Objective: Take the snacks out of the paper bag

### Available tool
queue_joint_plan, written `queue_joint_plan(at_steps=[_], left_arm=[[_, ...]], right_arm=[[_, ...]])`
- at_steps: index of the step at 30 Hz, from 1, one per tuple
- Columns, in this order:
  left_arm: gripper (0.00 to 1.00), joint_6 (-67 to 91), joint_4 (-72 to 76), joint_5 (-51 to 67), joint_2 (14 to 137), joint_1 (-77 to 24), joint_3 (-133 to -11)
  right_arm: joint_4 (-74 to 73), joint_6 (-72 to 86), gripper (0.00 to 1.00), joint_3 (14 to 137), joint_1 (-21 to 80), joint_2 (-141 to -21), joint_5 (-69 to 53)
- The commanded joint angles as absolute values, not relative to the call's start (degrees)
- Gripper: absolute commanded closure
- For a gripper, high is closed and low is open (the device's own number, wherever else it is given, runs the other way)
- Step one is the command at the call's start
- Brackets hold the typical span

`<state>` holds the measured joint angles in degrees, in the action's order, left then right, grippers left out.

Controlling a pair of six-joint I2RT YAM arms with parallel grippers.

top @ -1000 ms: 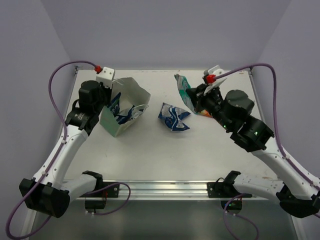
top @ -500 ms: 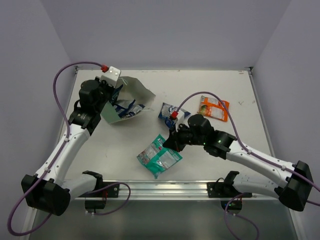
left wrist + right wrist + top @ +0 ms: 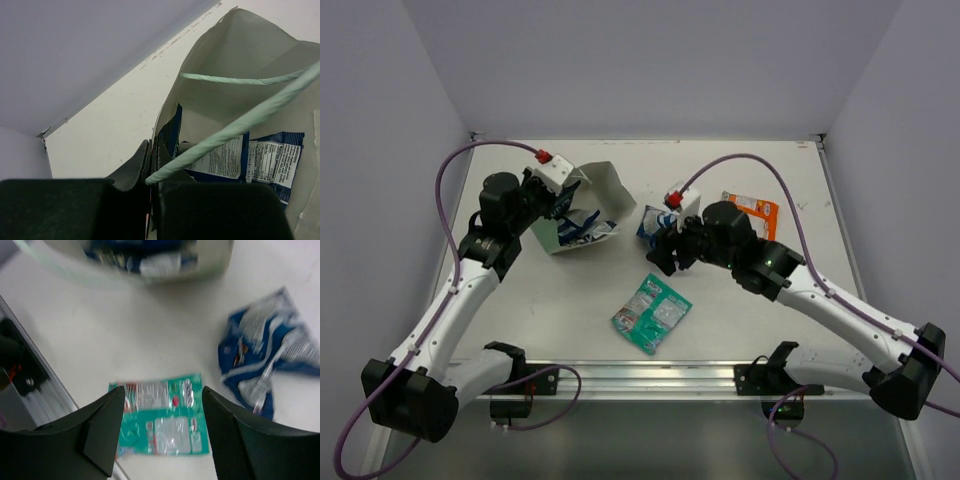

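The robot's right gripper will next reach into the opening of the green paper bag and close on the outer end (image 3: 601,230) (image 3: 162,265) of the blue-and-white snack there.
The green paper bag (image 3: 603,186) is tipped over at the back left, its mouth facing right. My left gripper (image 3: 556,196) is shut on its wall (image 3: 200,85), with a loop handle (image 3: 240,125) crossing in front. Blue-and-white snacks (image 3: 582,229) lie in the bag's mouth (image 3: 224,160). A teal-green packet (image 3: 651,313) lies flat near the table's front, below my right gripper (image 3: 665,256), which hangs open above it (image 3: 162,392) holding nothing. Another blue-and-white packet (image 3: 652,222) lies mid-table (image 3: 270,355). An orange packet (image 3: 754,212) rests at the back right, partly hidden by the right arm.
A metal rail (image 3: 640,375) with both arm bases runs along the near edge of the white table (image 3: 520,320). Purple cables loop over each arm. Lilac walls close in the back and both sides.
My right gripper carried the teal-green packet from the back right to the front, let it go, opened and drew back above it. My left gripper tipped the bag further over.
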<state>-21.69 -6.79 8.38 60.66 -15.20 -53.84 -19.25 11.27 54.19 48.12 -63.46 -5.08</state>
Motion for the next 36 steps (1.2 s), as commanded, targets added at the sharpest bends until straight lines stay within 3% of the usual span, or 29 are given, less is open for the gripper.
queue_joint_plan(at_steps=[1,10,21,36], left_arm=[[1.0,-22.41,-6.06,13.18,58.98,-15.56,-53.88],[1.0,-21.8,-8.0,16.17,58.97,-15.56,-55.72],[1.0,-19.87,-9.31,17.05,58.62,-15.64,-56.78],[1.0,-19.95,-12.13,25.58,55.81,-15.64,-54.67]], right_arm=[[-19.51,-0.25,0.33,69.67,48.34,-64.41,-5.16],[-18.37,-15.19,0.37,87.1,49.3,-84.53,-11.6],[-9.23,-21.1,0.39,75.41,57.65,-93.86,-8.62],[-6.59,-27.5,0.42,78.48,58.97,-95.53,-0.97]])
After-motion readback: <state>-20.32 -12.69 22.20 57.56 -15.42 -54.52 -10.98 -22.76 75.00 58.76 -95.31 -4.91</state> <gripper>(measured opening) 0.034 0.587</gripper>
